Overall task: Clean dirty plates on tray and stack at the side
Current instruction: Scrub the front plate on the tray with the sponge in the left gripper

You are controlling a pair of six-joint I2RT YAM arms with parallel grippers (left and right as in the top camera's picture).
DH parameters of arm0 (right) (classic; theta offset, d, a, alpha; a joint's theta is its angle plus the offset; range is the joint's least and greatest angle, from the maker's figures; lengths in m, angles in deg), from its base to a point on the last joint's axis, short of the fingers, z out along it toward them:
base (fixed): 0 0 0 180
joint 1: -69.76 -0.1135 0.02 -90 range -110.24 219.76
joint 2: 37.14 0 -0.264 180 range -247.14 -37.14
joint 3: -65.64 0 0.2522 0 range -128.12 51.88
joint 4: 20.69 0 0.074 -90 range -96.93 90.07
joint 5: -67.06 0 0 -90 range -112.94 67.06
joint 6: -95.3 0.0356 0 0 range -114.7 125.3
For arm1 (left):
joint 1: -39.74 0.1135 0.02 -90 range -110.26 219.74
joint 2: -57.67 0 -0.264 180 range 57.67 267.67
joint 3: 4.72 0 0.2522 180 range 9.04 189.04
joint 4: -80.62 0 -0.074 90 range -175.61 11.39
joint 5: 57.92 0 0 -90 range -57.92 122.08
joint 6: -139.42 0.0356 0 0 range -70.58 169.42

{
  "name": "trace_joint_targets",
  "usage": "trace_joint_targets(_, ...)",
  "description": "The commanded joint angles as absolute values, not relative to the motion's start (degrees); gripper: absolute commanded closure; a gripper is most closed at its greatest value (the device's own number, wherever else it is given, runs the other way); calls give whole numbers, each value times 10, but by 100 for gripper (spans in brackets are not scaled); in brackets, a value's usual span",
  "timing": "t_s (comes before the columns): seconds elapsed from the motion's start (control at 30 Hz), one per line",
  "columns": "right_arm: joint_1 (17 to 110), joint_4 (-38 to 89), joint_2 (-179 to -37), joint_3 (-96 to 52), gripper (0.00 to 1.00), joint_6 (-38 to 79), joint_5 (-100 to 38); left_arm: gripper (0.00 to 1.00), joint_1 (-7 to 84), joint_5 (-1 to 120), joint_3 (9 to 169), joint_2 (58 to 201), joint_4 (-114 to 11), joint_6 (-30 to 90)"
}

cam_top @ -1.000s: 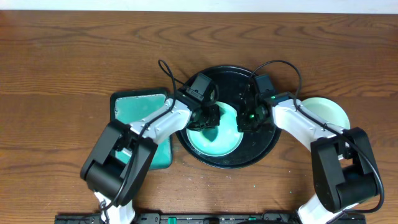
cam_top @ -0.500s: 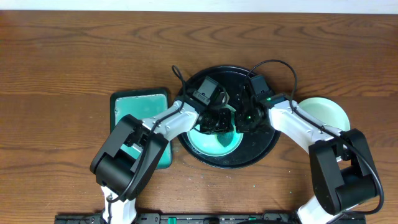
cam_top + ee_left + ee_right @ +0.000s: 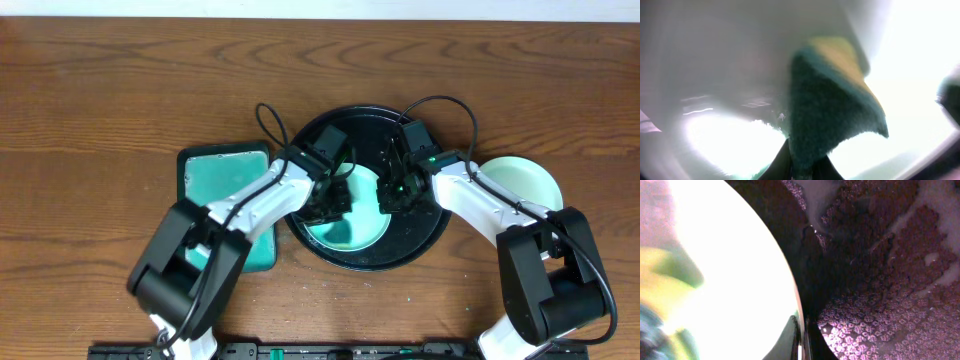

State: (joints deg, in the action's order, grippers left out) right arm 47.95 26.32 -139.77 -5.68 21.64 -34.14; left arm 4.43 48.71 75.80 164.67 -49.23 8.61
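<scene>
Next, my left gripper lets go of the green and yellow sponge near the middle of the teal rectangular tray (image 3: 224, 221).
The black tray (image 3: 425, 235) sits at mid-table. A plain pale mint plate (image 3: 350, 228) lies in it, about flat. My left gripper (image 3: 330, 197) is shut on a green and yellow sponge (image 3: 832, 100), pressed onto the plate (image 3: 730, 140). My right gripper (image 3: 392, 190) is shut on the plate's right rim (image 3: 801, 325); the plate (image 3: 730, 265) fills the left of the right wrist view, with the wet tray floor (image 3: 880, 255) beside it. A pale mint plate (image 3: 528, 180) lies on the wood to the right of the tray. A third plate does not show.
A teal rectangular tray (image 3: 222, 180) with a dark rim lies left of the black tray, partly under my left arm. Brown wood tabletop (image 3: 120, 90) surrounds everything. Cables loop above both wrists.
My left gripper with the sponge slid right across the plate, then back left. My right gripper has stayed on the plate's rim.
</scene>
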Motion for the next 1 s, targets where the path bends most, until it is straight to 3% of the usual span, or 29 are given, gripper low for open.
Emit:
trace_joint_targets(0.0, 460, 256, -1410, -54, 99, 205, -363, 93, 51, 275, 738, 1622, -456, 90)
trace_joint_targets(0.2, 460, 257, -1410, -54, 99, 205, -363, 93, 51, 207, 738, 1615, -433, 117)
trace_joint_targets(0.47, 460, 259, -1410, -54, 99, 205, -363, 93, 51, 210, 738, 1615, -445, 134)
trace_joint_targets(0.77, 460, 261, -1410, -54, 99, 205, -363, 92, 38, 573, 729, 1648, -625, 134)
trace_joint_targets(0.97, 460, 261, -1410, -54, 99, 205, -363, 93, 18, 677, 729, 1687, -660, 130)
